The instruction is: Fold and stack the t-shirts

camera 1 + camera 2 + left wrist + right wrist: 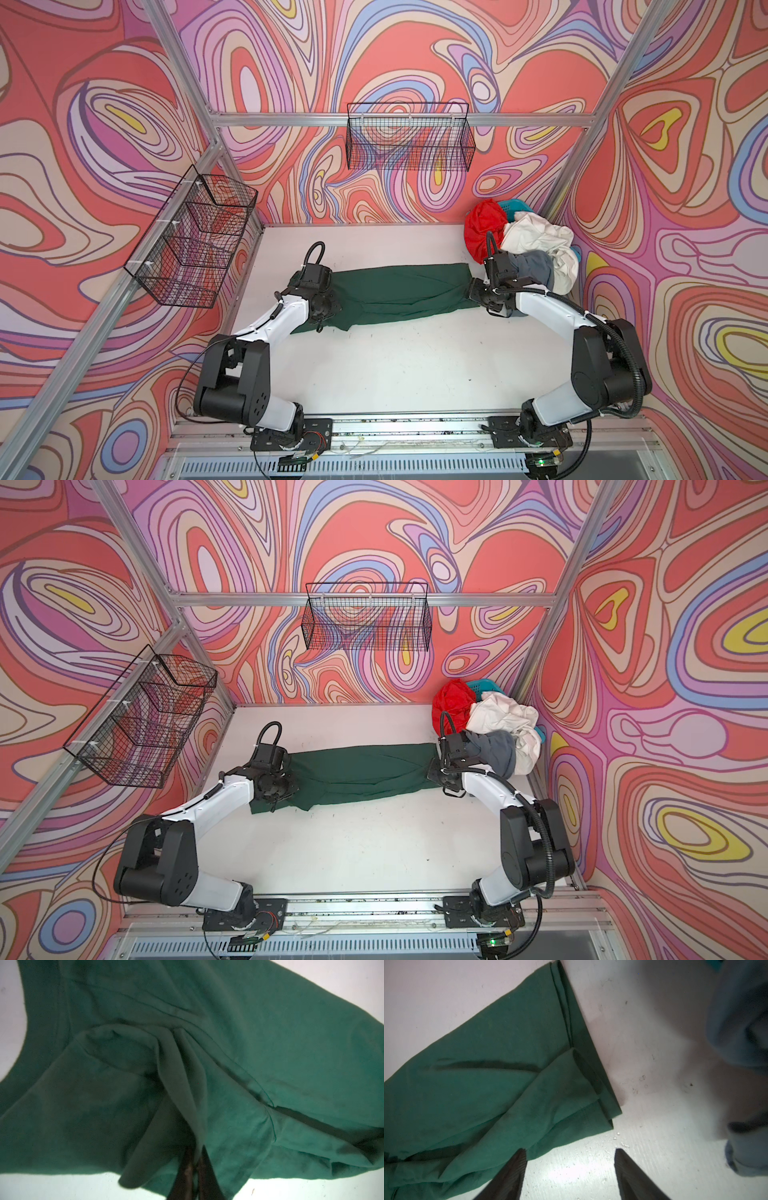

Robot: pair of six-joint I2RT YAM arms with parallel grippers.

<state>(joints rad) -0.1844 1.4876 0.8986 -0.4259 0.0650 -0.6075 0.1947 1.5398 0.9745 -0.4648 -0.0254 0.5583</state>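
Note:
My left gripper will let go of the dark green t-shirt's sleeve [338, 292] [208, 1032], toward the back edge of the t-shirt.
A dark green t-shirt [399, 291] [357, 771] lies as a long folded band across the middle of the white table [395, 374]. My left gripper [195, 1159] sits on its left end in both top views, shut on a raised pleat of the green cloth [182, 1076]. At the shirt's right end my right gripper [569, 1150] stands open over bare table, one fingertip [520, 1153] at the hem's edge [591, 1105]. In the back right corner the red [482, 224], off-white [536, 237] and grey-blue [536, 266] t-shirts lie crumpled in a heap. The grey-blue one [741, 1022] hangs close beside my right gripper.
A turquoise mesh basket [513, 206] peeks out behind the heap. Black wire baskets hang on the back wall [409, 137] and the left wall [195, 237]. Bare white table stretches in front of the green shirt toward the arm bases.

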